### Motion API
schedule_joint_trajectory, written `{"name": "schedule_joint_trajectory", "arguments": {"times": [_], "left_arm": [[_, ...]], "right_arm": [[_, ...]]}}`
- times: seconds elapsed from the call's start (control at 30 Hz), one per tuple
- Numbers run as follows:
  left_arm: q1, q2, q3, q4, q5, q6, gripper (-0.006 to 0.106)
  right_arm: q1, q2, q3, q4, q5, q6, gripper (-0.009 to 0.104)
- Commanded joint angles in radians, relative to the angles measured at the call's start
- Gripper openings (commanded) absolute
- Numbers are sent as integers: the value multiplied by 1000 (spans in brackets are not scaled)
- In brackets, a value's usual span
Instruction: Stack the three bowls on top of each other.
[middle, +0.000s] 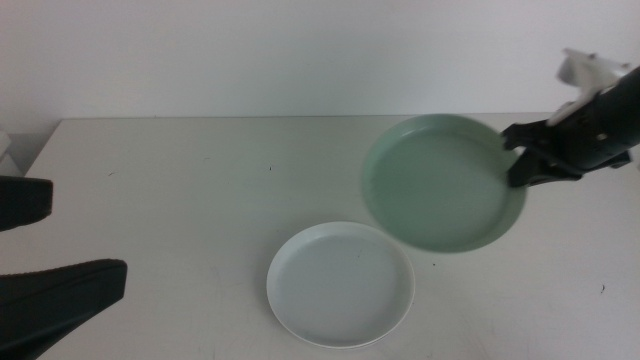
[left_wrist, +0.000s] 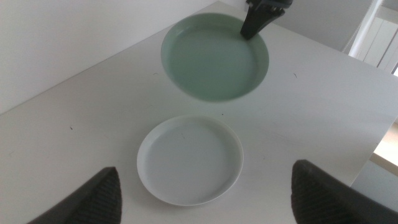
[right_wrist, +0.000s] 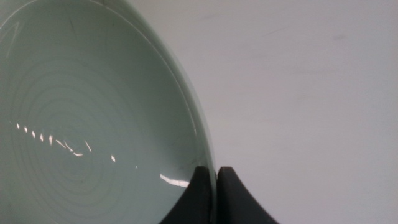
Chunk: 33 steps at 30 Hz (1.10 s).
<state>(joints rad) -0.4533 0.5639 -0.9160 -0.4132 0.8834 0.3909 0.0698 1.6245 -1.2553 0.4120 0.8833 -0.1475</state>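
The mint green bowl, now held a little above the table, will go inside the pale grey bowl (middle: 341, 284) at the table's front centre, where my right gripper should open and let go of it.
My right gripper (middle: 520, 160) is shut on the far right rim of the mint green bowl (middle: 440, 185) and holds it a little above the table, to the right of and behind the pale bowl. The right wrist view shows its jaws (right_wrist: 216, 171) pinching the green rim (right_wrist: 81, 124). A pale grey bowl with a whitish rim (middle: 340, 285) lies at the table's front centre. I cannot tell whether a white bowl sits under it. My left gripper (middle: 45, 250) is open and empty at the left edge, and its wrist view looks down on the pale bowl (left_wrist: 189, 158) and the green bowl (left_wrist: 214, 59).
The white table (middle: 180, 190) ends at a pale wall behind. A white radiator-like object (left_wrist: 379, 40) stands beyond the table's right side. The right arm's white wrist part (middle: 590, 70) sticks up at the far right.
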Motion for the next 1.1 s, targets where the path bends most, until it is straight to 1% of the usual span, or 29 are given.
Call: {"name": "schedule_joint_trajectory", "arguments": {"times": [0.0,0.2,0.47,0.6,1.07], "left_arm": [[-6,6,-23,-24,-67,-4,103],[-6,6,-23,-24,-67,-4,103],[-6,6,-23,-24,-67,-4,103],[-6,6,-23,-24,-67,-4,103],[-6,6,-23,-24,-67,-4,103]], "right_arm": [[62,-38,-18,26,-37,-5,-1],[214,-12,-18,28,-63,22,-1],[316,65,-18,24,-92,41,-1],[335,106,-18,20,-106,42,-1],[335,213,-18,21,-134,37,-1]]}}
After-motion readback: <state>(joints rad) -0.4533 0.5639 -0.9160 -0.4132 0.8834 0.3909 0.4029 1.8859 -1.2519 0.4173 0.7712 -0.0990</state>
